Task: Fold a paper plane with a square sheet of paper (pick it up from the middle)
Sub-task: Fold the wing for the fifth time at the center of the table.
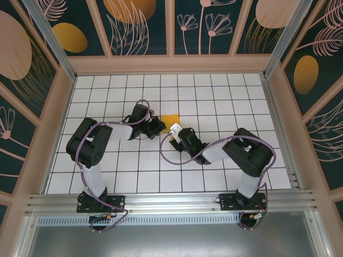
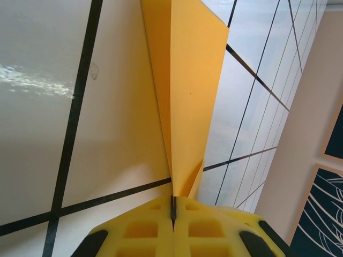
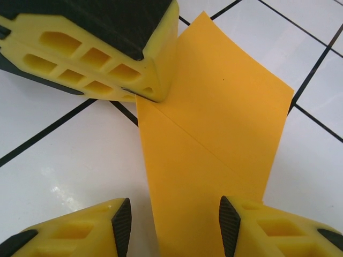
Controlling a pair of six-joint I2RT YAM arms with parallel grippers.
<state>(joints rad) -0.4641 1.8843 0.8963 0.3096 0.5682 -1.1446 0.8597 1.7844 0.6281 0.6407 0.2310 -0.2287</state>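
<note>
The sheet's corner is pinched in my left gripper, so my right gripper will hold the sheet while my left gripper takes the sheet's edge nearer the middle point(image 3: 150, 179).
The square sheet of paper point(image 1: 171, 119) is orange-yellow, folded, with a diagonal crease, and lies on the white gridded table just behind the two grippers. In the left wrist view the paper point(image 2: 185, 80) narrows to a point that runs into my left gripper point(image 2: 173, 199), whose yellow jaws are shut on that corner. In the right wrist view the paper point(image 3: 214, 134) lies flat between the pads of my right gripper point(image 3: 174, 225), which is open. Its right pad point(image 3: 229, 225) sits at the sheet's edge. The left gripper's fingers point(image 3: 107, 59) press at the sheet's near-left corner.
Pale wooden frame walls point(image 1: 59, 107) with dark patterned panels enclose the table on three sides. An aluminium rail point(image 1: 171, 202) runs along the near edge by both arm bases. Both arms point(image 1: 91, 142) reach inward and meet mid-table, cables looping beside them.
</note>
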